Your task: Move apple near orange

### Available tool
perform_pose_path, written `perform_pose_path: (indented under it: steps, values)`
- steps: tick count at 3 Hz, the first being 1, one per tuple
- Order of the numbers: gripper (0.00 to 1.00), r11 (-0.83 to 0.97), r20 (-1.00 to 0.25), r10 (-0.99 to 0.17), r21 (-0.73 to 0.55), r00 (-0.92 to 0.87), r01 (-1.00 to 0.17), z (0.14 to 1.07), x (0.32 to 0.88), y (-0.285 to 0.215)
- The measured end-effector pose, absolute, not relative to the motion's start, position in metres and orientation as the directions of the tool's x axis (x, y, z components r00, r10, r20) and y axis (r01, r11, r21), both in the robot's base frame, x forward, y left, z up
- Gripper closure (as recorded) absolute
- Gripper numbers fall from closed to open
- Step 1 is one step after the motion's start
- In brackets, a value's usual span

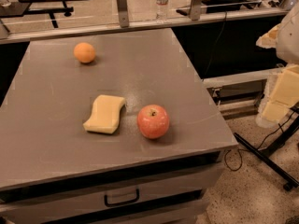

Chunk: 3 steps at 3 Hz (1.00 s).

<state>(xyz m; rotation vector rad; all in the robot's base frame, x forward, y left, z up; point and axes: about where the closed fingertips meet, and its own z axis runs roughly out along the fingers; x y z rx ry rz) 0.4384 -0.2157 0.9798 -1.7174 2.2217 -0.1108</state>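
Observation:
My gripper is going to close on the apple's side [162, 120] away from the sponge, because the apple needs to go near the orange.
The red-pink apple [153, 121] sits on the grey table top [154, 59], near the front, right of the middle. The small orange [84, 52] sits near the back of the table, just left of the middle, well apart from the apple. My gripper [280, 94] shows as white and pale yellow parts at the right edge of the camera view. It hangs beyond the table's right side, above the floor, far from the apple and holding nothing I can see.
A pale yellow sponge [104, 114] lies just left of the apple. A water bottle [161, 2] stands on the rail behind the table. A drawer handle [121, 199] is under the front edge. Cables and a black stand leg [266, 155] lie on the floor at right.

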Motion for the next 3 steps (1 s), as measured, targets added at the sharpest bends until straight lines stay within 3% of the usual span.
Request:
perform_pose_path:
  steps: [2, 3]
  values:
    - [0.0, 0.233, -0.268, -0.95, -0.262, -0.161, -0.937, 0.976, 0.441, -0.193]
    - [0.0, 0.11, -0.405, -0.914, -0.275, 0.011, -0.955, 0.964, 0.442, -0.129]
